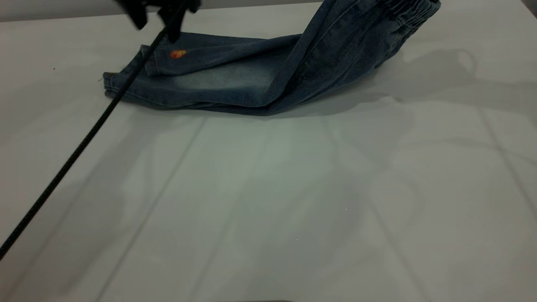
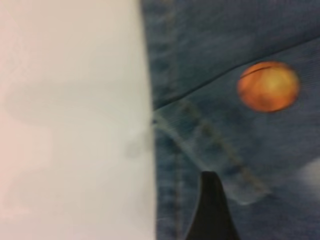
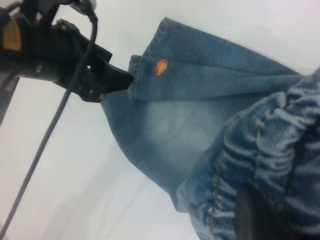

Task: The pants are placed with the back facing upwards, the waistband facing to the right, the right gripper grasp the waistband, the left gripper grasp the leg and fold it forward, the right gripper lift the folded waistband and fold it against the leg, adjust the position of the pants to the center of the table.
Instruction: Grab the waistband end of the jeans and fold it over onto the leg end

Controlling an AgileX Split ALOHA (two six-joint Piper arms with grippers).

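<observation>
My right gripper needs to lay the waistband down on the leg's hem (image 1: 143, 53) (image 3: 131, 70) beside the orange basketball print.
The blue denim pants (image 1: 235, 84) lie folded lengthwise at the far side of the table (image 1: 268, 188). The leg (image 1: 218, 48) with the orange basketball print (image 1: 178, 53) lies on top. My left gripper (image 1: 156, 27) hovers open just above that leg's hem, holding nothing; one finger (image 2: 212, 215) shows over the denim near the print (image 2: 268, 86). The waistband (image 1: 413, 10) is raised off the table at the far right, bunched around my right gripper (image 3: 272, 222), which is shut on it. The right gripper is out of the exterior view.
A thin black cable (image 1: 75, 155) runs from the left gripper diagonally down to the near left edge. Bare table stretches in front of the pants. The left gripper (image 3: 107, 85) also appears in the right wrist view beside the hem.
</observation>
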